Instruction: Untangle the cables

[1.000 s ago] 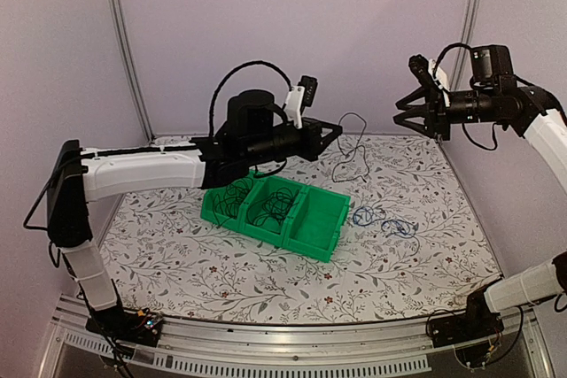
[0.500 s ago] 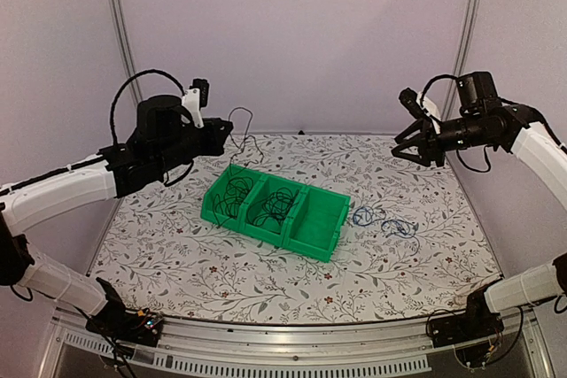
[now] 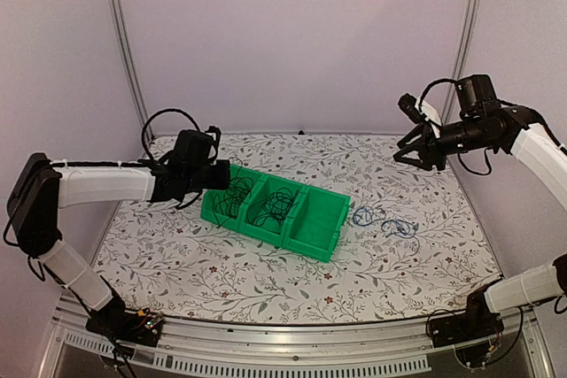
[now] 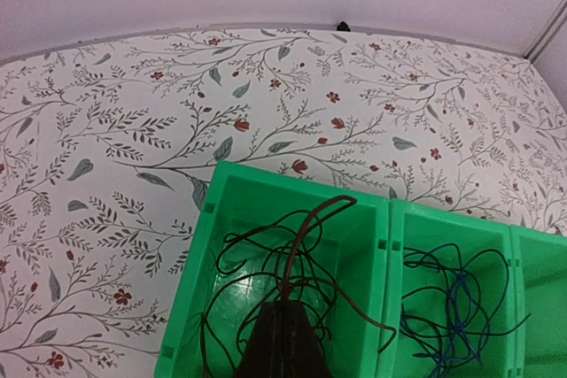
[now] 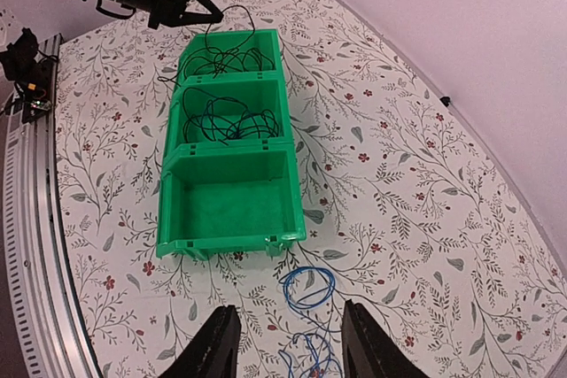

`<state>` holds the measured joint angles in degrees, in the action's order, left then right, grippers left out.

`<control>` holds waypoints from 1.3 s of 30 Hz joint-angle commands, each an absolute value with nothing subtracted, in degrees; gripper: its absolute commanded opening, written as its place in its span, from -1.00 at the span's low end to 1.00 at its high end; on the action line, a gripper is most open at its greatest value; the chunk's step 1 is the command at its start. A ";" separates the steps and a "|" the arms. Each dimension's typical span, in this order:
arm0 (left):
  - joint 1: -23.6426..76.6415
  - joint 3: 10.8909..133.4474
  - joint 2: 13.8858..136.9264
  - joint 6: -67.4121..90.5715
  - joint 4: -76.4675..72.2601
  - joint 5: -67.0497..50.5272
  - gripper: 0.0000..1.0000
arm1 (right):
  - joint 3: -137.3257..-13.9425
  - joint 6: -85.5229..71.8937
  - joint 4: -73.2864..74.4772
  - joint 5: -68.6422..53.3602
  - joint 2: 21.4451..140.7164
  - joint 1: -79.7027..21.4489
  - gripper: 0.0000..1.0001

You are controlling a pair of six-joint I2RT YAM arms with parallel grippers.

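The crossed loops (image 3: 405, 225) (image 5: 316, 363) of the blue cable lying farther from the green bin are next, and my right gripper should go down to them and close there.
My left gripper (image 3: 219, 175) hangs low over the left compartment of the green bin (image 3: 312, 246) and is shut on a thin black cable (image 4: 306, 232). That cable arches up from the closed tips (image 4: 285, 309) and drops back among the other black cables (image 3: 232, 197) in that compartment. The middle compartment holds black and blue cables (image 4: 452, 307). Two blue cables (image 3: 383, 220) lie loose on the table to the right of the bin. My right gripper (image 3: 410, 151) is raised high at the right, open and empty, with the blue cables (image 5: 310, 289) far below its fingers (image 5: 215, 347).
The bin's right compartment (image 5: 232, 196) has nothing in it. A floral table cover (image 3: 266, 281) spans the work area, ringed by lilac walls and metal posts (image 3: 124, 50). The metal front rail (image 3: 292, 353) carries both arm bases.
My left arm swung from high at the back centre out to the left, then down to the bin's left compartment, carrying the black cable. My right gripper sank slightly.
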<state>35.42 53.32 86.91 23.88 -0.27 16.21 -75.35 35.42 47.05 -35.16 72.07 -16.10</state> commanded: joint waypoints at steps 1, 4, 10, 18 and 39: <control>33.87 57.12 94.46 22.71 -1.60 18.37 -1.00 | -74.46 35.85 48.41 -34.04 72.16 -15.92 -0.13; 33.67 60.41 100.51 22.87 -0.24 17.78 -1.00 | -73.76 36.14 48.56 -33.23 71.82 -15.95 -0.13; 33.74 65.33 106.98 24.98 6.76 16.54 -1.00 | -71.69 36.18 48.76 -30.59 72.68 -15.63 -0.11; 34.03 65.42 102.35 26.64 10.97 15.38 -0.74 | -67.77 35.99 48.58 -26.02 82.09 -11.24 -0.11; 37.97 69.54 85.36 27.79 17.27 19.10 0.05 | -62.08 38.33 41.82 -17.64 100.74 -10.16 -0.50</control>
<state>36.51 66.57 87.22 27.97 16.40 18.68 -61.19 38.24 43.24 -17.89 99.04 -10.41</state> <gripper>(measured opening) 0.526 0.331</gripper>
